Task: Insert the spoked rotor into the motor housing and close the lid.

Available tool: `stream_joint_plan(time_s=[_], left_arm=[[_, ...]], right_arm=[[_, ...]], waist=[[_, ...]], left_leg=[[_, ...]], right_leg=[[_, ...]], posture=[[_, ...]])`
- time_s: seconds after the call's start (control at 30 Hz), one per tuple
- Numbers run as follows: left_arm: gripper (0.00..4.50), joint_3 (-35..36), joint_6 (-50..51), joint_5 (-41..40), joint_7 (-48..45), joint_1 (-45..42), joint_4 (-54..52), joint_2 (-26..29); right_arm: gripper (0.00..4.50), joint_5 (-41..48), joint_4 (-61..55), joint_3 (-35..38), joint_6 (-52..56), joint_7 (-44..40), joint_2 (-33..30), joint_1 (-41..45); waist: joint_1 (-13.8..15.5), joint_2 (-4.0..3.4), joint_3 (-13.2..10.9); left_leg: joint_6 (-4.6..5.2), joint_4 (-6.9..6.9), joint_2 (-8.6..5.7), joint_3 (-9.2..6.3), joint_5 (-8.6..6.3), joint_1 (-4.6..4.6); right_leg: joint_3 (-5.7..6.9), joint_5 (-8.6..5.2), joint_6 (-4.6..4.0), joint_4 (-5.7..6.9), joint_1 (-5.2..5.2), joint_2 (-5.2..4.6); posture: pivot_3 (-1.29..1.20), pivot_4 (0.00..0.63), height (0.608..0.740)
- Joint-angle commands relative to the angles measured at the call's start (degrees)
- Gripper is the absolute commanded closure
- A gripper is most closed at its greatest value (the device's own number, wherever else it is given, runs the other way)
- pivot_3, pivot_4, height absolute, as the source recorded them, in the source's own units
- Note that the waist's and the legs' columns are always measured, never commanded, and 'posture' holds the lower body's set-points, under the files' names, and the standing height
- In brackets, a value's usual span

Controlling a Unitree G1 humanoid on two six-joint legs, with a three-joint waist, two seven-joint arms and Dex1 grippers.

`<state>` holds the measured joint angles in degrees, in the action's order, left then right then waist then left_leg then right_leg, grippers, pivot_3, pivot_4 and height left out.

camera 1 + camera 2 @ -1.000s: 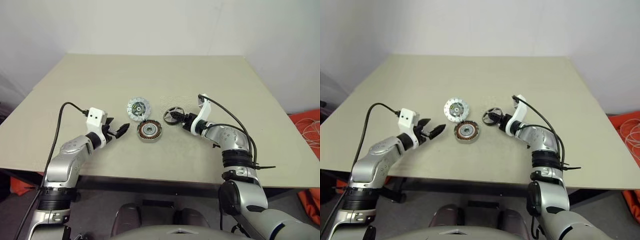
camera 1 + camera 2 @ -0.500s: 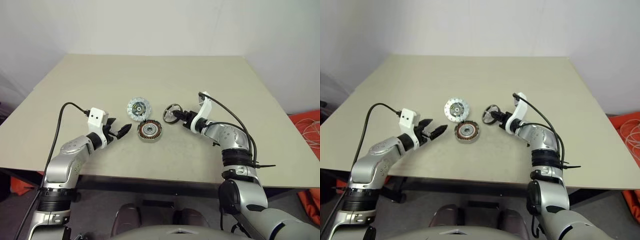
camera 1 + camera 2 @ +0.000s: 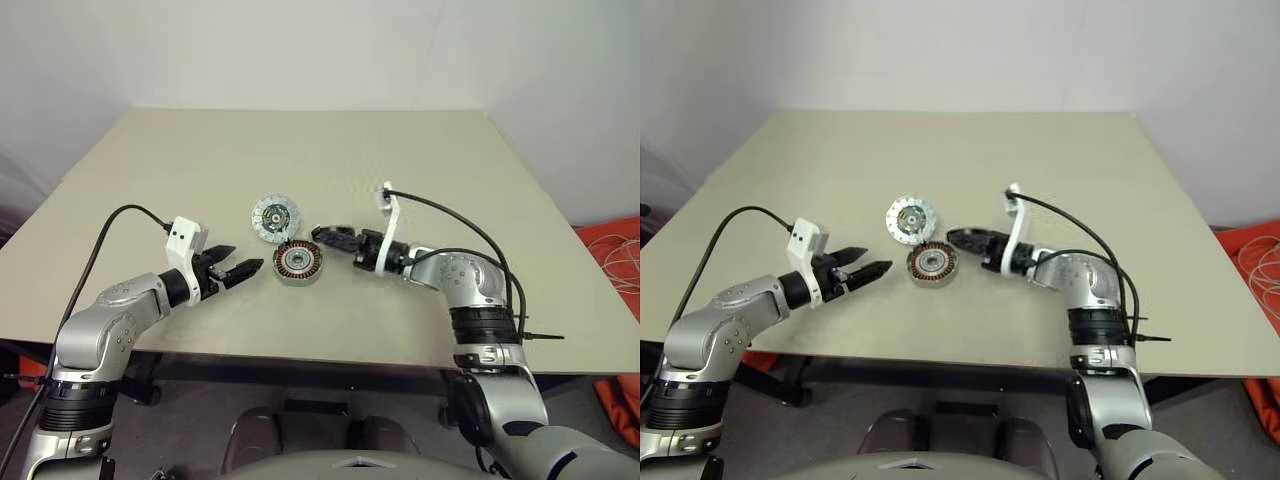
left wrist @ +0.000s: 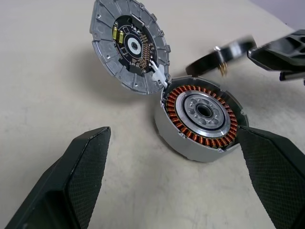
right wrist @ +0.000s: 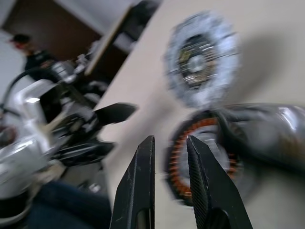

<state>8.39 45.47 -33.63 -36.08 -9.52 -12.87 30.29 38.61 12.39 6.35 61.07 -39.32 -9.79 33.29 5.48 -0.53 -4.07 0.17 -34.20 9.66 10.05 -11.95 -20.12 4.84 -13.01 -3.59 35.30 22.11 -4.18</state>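
Note:
The spoked rotor hangs tilted outside the right gripper's fingers, so the robot's right gripper needs to back off, open and grip its near rim (image 4: 248, 45) before lowering it into the housing.
The motor housing (image 3: 298, 262), a silver puck with copper windings, sits mid-table. Just behind it the lid (image 3: 276, 215) stands open, its circuit face up and its rim touching the housing's rim. My right gripper (image 3: 335, 236) hovers just right of the housing, part shut with nothing between its fingers, the spoked rotor (image 4: 228, 51) slipping free at its tips. The rotor is off the table and seen edge-on as a dark rim. My left gripper (image 3: 240, 270) is open, a little left of the housing; in its wrist view the housing (image 4: 202, 119) lies between its fingers (image 4: 81, 181).
The beige table (image 3: 450, 170) stretches wide to both sides and behind the parts. Its front edge runs just below both arms. Orange material and a pale cable (image 3: 615, 255) lie on the floor off the table's right side.
My right gripper closed on the rotor, lifted it off the table and carried it left toward the housing. My left gripper drew back slightly and stayed open.

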Motion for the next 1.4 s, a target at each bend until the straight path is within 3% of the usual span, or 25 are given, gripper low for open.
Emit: stream_joint_plan(time_s=[0.03, 0.43, 0.83, 0.93, 1.03, 1.23, 1.4], left_arm=[[0.00, -0.50, -1.36, 1.10, -0.02, -0.07, -1.48, 0.82], [0.00, -1.11, -2.91, 2.41, 0.61, 0.55, -1.47, 0.04], [0.00, -2.23, -3.38, 3.52, 0.89, 0.15, -0.97, -0.89], [0.00, -2.46, -3.47, 3.86, 0.82, 0.45, -1.02, -0.73], [0.00, -2.50, -3.31, 3.98, 0.91, 0.63, -1.17, -0.65], [0.00, -2.34, -3.11, 4.11, 0.88, 0.84, -1.29, -0.21], [0.00, -2.17, -3.08, 4.20, 0.99, 1.28, -1.55, 0.13]], right_arm=[[3.39, -0.16, -0.34, -1.13, -1.18, -0.19, 0.27, 2.73], [3.39, -8.74, 5.54, -3.25, -11.33, 0.12, -3.95, 3.54], [3.39, -8.16, 7.06, -0.17, -9.47, -0.05, -10.03, 0.65], [2.80, -6.35, 6.25, 1.65, -7.18, 0.96, -9.48, 0.31], [1.84, -3.55, 7.10, 5.95, -2.85, 4.74, -7.17, 1.16], [1.84, 0.76, 9.26, 13.29, 6.07, 11.78, -3.40, 2.94], [1.84, -0.46, 9.08, 13.90, 8.25, 15.78, -1.90, 1.72]], waist=[[0.00, 0.00, 0.00], [0.03, 0.01, 0.01], [0.03, 0.01, 0.01], [0.01, 0.01, 0.00], [-0.01, 0.01, 0.01], [0.02, 0.01, 0.00], [0.03, 0.01, 0.00]], left_leg=[[-0.01, 0.00, 0.00, 0.00, 0.01, 0.01], [-0.02, 0.00, -0.02, 0.00, 0.01, -0.05], [0.00, 0.00, -0.02, 0.00, 0.01, -0.04], [0.00, -0.01, -0.02, 0.00, 0.01, -0.03], [0.00, 0.00, -0.01, 0.01, 0.01, 0.01], [-0.01, -0.01, -0.02, 0.00, 0.01, 0.01], [-0.01, -0.01, -0.02, 0.00, 0.01, 0.01]], right_leg=[[0.00, 0.00, 0.00, 0.01, -0.01, 0.00], [0.00, 0.15, -0.26, 0.00, 0.01, 0.00], [0.00, 0.18, -0.33, 0.01, 0.00, 0.00], [0.00, 0.18, -0.33, 0.01, 0.00, 0.00], [0.00, 0.18, -0.33, 0.01, -0.02, 0.00], [0.00, 0.19, -0.34, 0.02, -0.02, 0.00], [0.00, 0.19, -0.35, 0.03, -0.02, 0.00]], posture=[[0.00, 0.000, 0.740], [0.00, 0.000, 0.740], [0.00, 0.000, 0.740], [0.00, 0.000, 0.740], [0.00, 0.000, 0.740], [0.00, 0.000, 0.740], [0.00, 0.000, 0.740]])
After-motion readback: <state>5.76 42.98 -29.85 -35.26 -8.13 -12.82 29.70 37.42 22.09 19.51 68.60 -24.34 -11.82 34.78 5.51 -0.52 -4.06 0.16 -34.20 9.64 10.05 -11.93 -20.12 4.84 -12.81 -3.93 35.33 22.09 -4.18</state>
